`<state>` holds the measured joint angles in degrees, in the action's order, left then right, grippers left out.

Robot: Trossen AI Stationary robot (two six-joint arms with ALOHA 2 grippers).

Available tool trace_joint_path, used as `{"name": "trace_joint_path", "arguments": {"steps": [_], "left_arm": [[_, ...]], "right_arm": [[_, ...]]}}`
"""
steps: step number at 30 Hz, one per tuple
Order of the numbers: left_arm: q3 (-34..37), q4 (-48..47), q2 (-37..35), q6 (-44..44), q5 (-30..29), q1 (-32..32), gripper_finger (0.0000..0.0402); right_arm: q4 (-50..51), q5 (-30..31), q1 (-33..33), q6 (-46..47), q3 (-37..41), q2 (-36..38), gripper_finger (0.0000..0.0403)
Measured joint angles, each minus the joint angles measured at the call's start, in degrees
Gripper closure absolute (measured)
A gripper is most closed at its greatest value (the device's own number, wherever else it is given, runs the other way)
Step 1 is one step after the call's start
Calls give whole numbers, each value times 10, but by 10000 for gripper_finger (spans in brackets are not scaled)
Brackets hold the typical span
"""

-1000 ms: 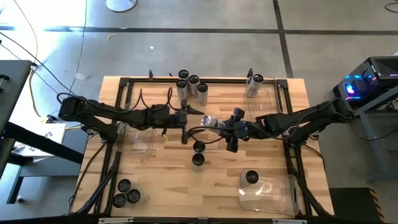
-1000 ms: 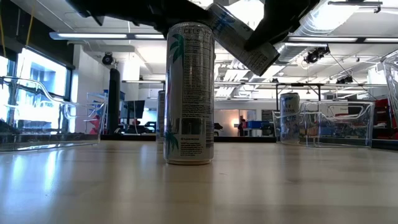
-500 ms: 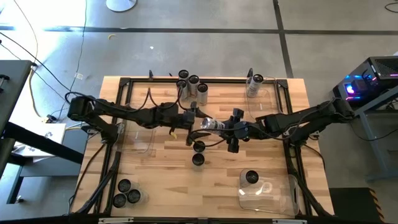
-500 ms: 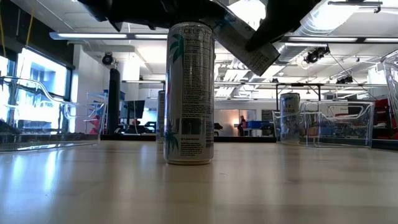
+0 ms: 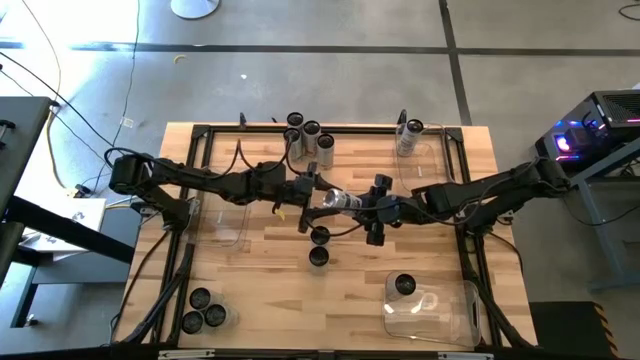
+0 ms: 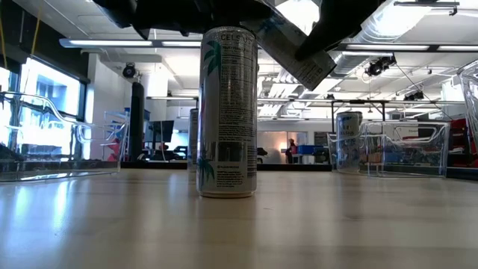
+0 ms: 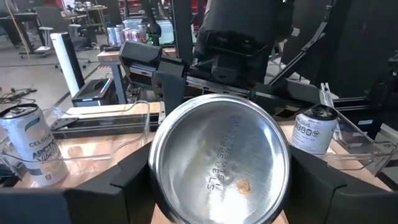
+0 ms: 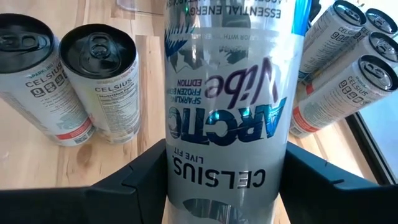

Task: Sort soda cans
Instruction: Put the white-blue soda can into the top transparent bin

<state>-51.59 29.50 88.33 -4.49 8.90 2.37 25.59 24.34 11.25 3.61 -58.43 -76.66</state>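
Note:
The can is bottom end up with my right gripper pinched across its body, so that gripper should back off and take the can's top end [image 6: 320,73] while my left gripper holds the can's bottom.
A silvery soda can [image 5: 340,200] hangs tilted above the middle of the table between both grippers. My right gripper [image 5: 370,208] comes from the table's right and is shut on it; the can's printed side [image 8: 227,124] fills the right wrist view. My left gripper [image 5: 316,192] comes from the left, its two fingers around the can's hollow bottom [image 7: 221,162]. Below, two cans [image 5: 319,246] stand upright on the wood; the nearer one [image 6: 228,112] fills the low view, with the held can [image 6: 295,52] slanting above it. My left gripper has the can's bottom end [image 7: 158,186] between its two fingers [image 7: 134,183], one on each side. The fingers come nearly level from the table's left and lie along the can. My right gripper pinches the can's body near its top end [image 8: 186,177] between its two fingers [image 8: 146,177]. The fingers slant down from the table's right and lie across the can. The can is lifted clear and tilted, its bottom end raised toward the left.
Several cans [image 5: 308,138] stand at the far edge, and one [image 5: 410,135] stands in the far right clear bin. Three cans [image 5: 205,312] sit at the near left. A clear bin [image 5: 440,310] at the near right holds one can [image 5: 404,286].
My left gripper has gone toward the table's right, up to the bottom end of the can that my right gripper holds, and has rolled a little. The can has stayed tilted above the table.

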Motion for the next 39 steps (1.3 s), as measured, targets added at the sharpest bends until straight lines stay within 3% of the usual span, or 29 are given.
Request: {"name": "trace_joint_path", "arguments": {"steps": [8,15,21,24,29,35,39], "left_arm": [[0,-11,-5,-36,-19,-2,154],[3,-38,-29,-72,-99,1,154],[3,-30,-45,-147,-112,-3,154],[3,-6,-54,-201,-140,-16,154],[3,59,-68,-321,-145,-57,154],[3,74,-97,-402,-160,-121,154],[3,78,-108,-456,-181,-171,154]], "right_arm": [[12,11,-5,34,0,3,87],[143,155,-6,118,1,43,78],[125,149,-5,173,78,95,77],[29,132,-6,176,146,128,76],[-282,71,-13,94,271,173,76],[-670,-126,-49,25,384,178,76],[-793,-269,-67,40,395,178,76]]}}
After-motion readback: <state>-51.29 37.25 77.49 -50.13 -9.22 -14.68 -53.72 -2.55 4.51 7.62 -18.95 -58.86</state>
